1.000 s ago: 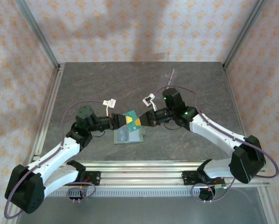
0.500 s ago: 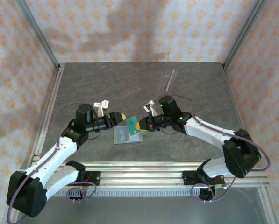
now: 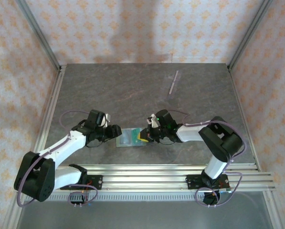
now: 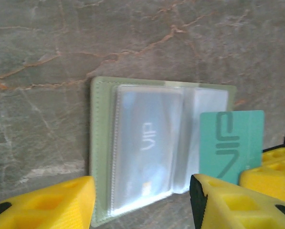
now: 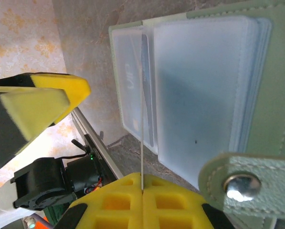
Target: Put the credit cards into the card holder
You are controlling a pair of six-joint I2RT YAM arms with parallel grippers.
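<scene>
Next, my right gripper lets go of the teal credit card in the card holder's clear pocket [image 3: 129, 136] [image 5: 143, 93] nearest my left gripper.
The sage-green card holder [image 3: 129, 138] lies open on the table, its pale pockets [image 4: 147, 143] facing up and one VIP-marked card inside the left pocket. My right gripper [image 3: 145, 136] is shut on a teal credit card [image 4: 231, 143], which shows edge-on [image 5: 142, 109] in the right wrist view. The card stands over the holder's right pocket [image 5: 204, 86], near the snap tab [image 5: 247, 183]. My left gripper [image 3: 114, 131] is open at the holder's left edge. Its yellow fingers [image 4: 42, 205] straddle the holder's near side with nothing between them.
A thin clear plastic strip [image 3: 173, 83] lies at the back right of the dark stone table [image 3: 99, 90]. Aluminium rails [image 3: 147, 174] run along the near edge, and metal frame posts [image 3: 39, 38] stand at the back corners.
My left gripper let go of the card, opened and drew back to the left. My right gripper brought the card down to the open holder.
</scene>
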